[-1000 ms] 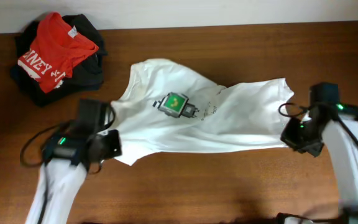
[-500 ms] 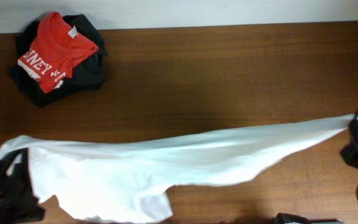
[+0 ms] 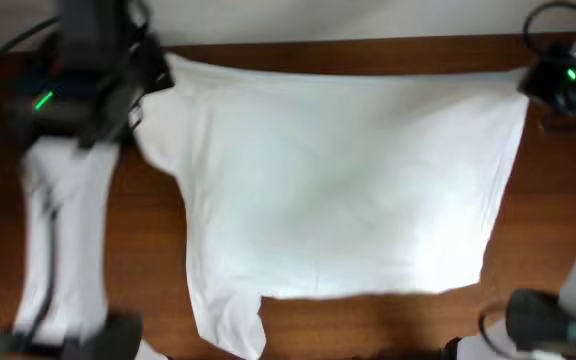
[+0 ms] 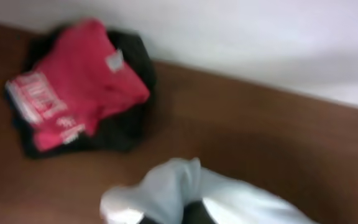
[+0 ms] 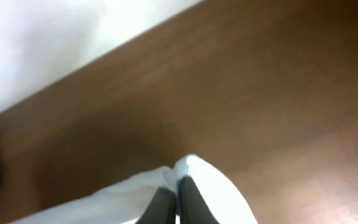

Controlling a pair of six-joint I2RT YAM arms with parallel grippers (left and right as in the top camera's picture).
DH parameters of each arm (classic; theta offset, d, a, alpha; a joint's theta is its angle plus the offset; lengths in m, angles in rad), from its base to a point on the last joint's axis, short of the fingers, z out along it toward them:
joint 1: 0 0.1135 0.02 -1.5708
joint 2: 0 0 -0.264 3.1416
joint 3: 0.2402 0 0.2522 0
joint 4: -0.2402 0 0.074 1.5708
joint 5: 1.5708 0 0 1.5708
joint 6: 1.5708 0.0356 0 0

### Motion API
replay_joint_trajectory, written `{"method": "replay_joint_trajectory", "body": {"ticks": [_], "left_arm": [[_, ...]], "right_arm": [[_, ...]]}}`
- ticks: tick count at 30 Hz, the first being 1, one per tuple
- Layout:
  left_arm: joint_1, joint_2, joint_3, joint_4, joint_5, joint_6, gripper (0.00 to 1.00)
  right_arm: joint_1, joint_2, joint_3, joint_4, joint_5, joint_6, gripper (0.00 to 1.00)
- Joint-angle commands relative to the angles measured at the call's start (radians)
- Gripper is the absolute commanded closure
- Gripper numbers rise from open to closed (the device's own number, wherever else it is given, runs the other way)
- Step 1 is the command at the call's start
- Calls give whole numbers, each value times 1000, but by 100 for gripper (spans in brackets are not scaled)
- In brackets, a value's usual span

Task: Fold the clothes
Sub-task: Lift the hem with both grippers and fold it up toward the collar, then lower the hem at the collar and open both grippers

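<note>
I should use my right gripper to release the corner of the white T-shirt on the shirt's own cloth, just inside its side edge (image 3: pixel 475 131).
The white T-shirt (image 3: pixel 338 180) is stretched out flat between both arms across the table, its print hidden, one sleeve hanging at the near left. My left gripper (image 3: pixel 158 70) is shut on its far left corner, and white cloth bunches round the fingers in the left wrist view (image 4: pixel 179 186). My right gripper (image 3: pixel 533 80) is shut on its far right corner, with the fingers pinching a fold in the right wrist view (image 5: pixel 176 186).
A red T-shirt with white lettering (image 4: pixel 73 93) lies on dark garments (image 4: pixel 132 121) at the table's far left, near the wall; in the overhead view my left arm covers them. The brown table (image 3: pixel 548 220) shows around the shirt.
Both grippers have swung the shirt from a low stretched band at the near side up to the far edge. It has spread wide open.
</note>
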Motion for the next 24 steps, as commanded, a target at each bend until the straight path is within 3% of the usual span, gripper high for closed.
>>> {"method": "replay_joint_trajectory", "body": {"ticks": [1,5,12,24], "left_arm": [[5,227,2,136,-43,-9,99],[8,455,2,279,-43,-9,98],[10,590,2,360,-43,-9,99],[10,595,2,90,18,-9,98]], "right_arm": [[2,157,3,65,34,-8,96],[2,310,3,176,31,-18,95],[8,380,-16,231,39,-18,95],[6,426,-22,168,61,-77,96]]}}
